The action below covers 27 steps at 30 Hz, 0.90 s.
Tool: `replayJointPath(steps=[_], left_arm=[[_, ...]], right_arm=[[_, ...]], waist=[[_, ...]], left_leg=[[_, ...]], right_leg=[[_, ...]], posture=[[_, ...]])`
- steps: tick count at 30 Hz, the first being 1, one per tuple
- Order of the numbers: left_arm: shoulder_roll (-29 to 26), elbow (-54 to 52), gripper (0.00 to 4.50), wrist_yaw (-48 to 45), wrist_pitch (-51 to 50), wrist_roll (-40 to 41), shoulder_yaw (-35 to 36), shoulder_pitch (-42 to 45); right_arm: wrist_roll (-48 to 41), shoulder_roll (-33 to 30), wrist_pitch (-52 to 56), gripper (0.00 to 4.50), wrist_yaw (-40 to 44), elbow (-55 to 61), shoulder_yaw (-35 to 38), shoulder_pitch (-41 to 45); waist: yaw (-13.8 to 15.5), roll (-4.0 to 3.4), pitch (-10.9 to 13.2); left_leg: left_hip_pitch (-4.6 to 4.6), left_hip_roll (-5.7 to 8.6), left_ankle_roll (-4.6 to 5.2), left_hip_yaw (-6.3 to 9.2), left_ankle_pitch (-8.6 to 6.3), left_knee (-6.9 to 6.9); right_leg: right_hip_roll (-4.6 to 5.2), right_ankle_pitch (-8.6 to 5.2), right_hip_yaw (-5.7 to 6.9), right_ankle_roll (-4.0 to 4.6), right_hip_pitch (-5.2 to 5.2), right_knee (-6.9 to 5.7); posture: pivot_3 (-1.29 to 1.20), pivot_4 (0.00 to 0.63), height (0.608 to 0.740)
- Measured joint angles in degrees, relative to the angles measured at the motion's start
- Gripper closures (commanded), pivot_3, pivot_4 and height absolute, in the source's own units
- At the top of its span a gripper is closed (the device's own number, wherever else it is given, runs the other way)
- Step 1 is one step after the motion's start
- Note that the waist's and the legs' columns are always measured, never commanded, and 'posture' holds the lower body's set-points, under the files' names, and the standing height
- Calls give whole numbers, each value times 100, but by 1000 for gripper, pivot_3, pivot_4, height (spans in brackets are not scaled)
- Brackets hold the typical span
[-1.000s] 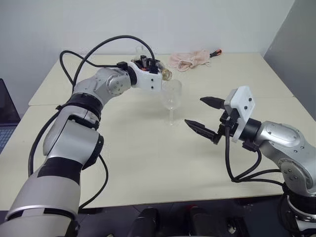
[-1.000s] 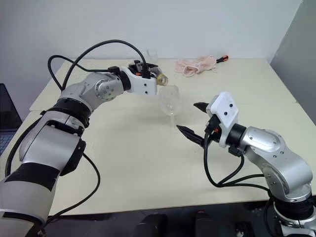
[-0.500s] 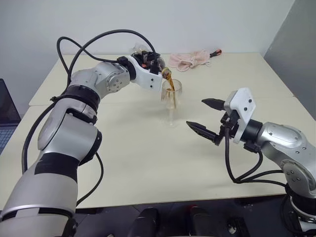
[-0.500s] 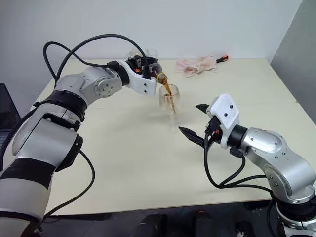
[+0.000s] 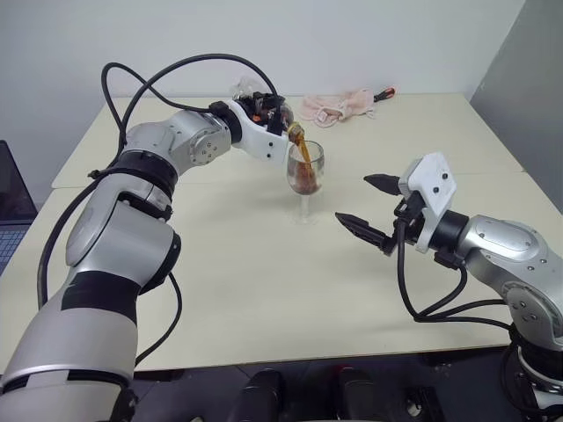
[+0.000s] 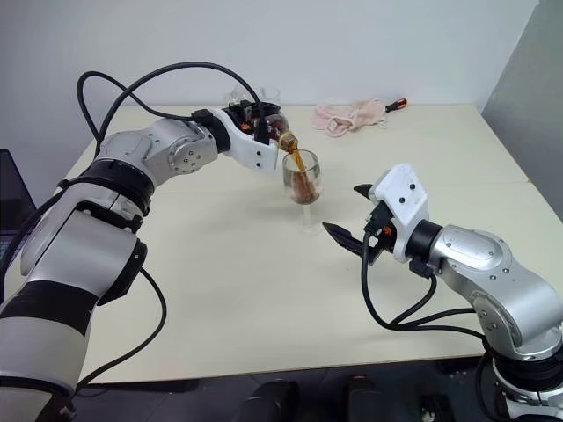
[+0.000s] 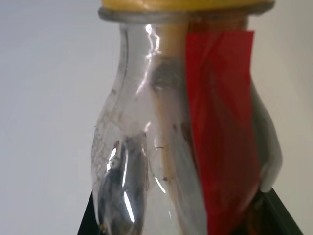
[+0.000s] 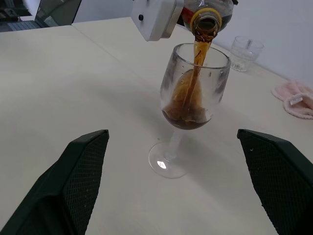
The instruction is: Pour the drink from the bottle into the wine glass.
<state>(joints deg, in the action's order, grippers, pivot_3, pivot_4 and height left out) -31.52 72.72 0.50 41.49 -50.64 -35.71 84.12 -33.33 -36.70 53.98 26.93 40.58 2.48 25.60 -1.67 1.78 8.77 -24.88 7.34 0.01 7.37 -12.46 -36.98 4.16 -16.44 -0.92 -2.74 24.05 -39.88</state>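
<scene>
I will release the bottle from my left gripper on the bare table (image 5: 193,211) between the wine glass and the laptop. The bottle is now tipped over the glass.
My left gripper (image 5: 266,112) is shut on the bottle (image 5: 281,117), which it holds tipped with its mouth just over the wine glass (image 5: 305,171). A thin stream of the dark brown drink (image 8: 188,110) runs from the mouth into the bowl, which is about a third full. The glass stands upright on the table. Close up, the bottle (image 7: 181,137) is clear, with a red label (image 7: 220,122) and a yellow ring at its neck. My right gripper (image 5: 354,199) hovers open to the right of the glass, apart from it, with nothing between its fingers.
A short clear tumbler (image 8: 246,51) stands behind the bottle. A pink cloth (image 5: 339,105) and a red-handled screwdriver (image 5: 384,92) lie at the table's far side. A laptop (image 5: 13,189) sits off the table's left edge.
The left wrist has rolled and tipped the bottle further. The glass was empty a second ago; the drink now streams in and has risen in the bowl. The right gripper has stayed put.
</scene>
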Motion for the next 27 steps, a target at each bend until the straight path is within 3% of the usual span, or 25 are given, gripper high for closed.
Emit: replayJointPath(steps=[20,27], left_arm=[[-26,118,3078,-18,3,-11,20,93],[298,213,3080,-2103,-212,2025,1611,-316]], right_arm=[[7,0,28,0,-77,-46,28,-11],[59,8,-5,0,-46,-213,-66,87]], waist=[[-1,0,0],[-11,0,0]], left_leg=[[0,0,0,-3,0,-1],[0,-1,0,-3,1,-6]], right_leg=[[0,-1,1,-1,2,-2],[0,-1,6,0,3,-4]], posture=[[0,150,740],[0,150,740]])
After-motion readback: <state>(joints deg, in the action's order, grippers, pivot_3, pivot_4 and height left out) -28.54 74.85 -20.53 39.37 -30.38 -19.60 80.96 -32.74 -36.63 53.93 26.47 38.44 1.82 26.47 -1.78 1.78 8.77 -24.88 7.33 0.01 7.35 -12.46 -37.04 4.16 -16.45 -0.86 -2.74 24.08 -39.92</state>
